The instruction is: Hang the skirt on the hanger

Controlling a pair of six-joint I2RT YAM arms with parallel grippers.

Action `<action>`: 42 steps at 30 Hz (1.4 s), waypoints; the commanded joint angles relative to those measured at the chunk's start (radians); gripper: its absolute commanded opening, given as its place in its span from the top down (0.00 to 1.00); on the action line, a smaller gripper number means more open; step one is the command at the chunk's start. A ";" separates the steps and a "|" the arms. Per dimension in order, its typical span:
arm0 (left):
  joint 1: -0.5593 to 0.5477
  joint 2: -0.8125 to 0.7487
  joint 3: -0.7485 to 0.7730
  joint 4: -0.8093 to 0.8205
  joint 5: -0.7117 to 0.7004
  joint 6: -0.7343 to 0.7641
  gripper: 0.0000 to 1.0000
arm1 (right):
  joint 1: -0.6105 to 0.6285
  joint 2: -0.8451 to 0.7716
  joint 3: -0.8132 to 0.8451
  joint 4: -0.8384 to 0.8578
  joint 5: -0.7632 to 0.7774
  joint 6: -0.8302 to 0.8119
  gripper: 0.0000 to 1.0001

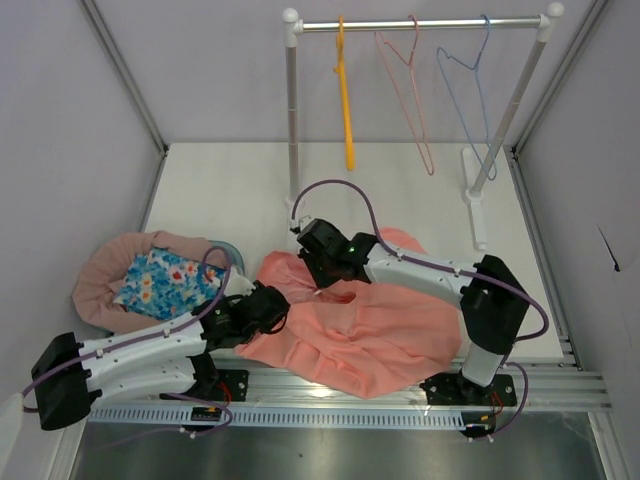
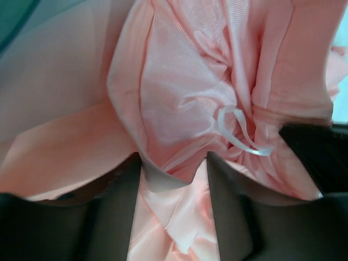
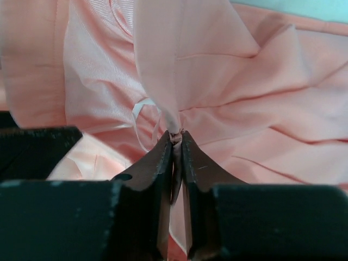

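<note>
I can see the skirt's waistband lies bunched around its white loop, so I will close my left gripper on the waistband's loose edge (image 2: pixel 167 180) and spread it away from my right gripper.
The salmon-pink skirt (image 1: pixel 370 325) lies crumpled on the table in front of both arms. My right gripper (image 1: pixel 318 275) is shut on a pinched fold of it near the waist; the wrist view shows the fabric clamped at the fingertips (image 3: pixel 176 133), beside a white hanging loop (image 3: pixel 142 104). My left gripper (image 1: pixel 278 310) sits at the skirt's left edge, its fingers apart with loose fabric between them (image 2: pixel 175 157). The white loop (image 2: pixel 239 136) lies just ahead of it. Three wire hangers hang on the rack at the back: orange (image 1: pixel 345 100), pink (image 1: pixel 410 95) and blue (image 1: pixel 468 75).
The rack's bar (image 1: pixel 420 22) stands on two white posts (image 1: pixel 292 120), with a foot (image 1: pixel 476 205) at the back right. At the left a floral garment (image 1: pixel 165 280) lies on a dusty-pink cloth (image 1: pixel 100 285). Grey walls close in the table.
</note>
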 commanded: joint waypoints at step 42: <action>0.340 0.202 -0.317 1.174 0.899 0.692 1.00 | -0.502 -1.100 -0.934 0.308 -0.209 0.399 1.00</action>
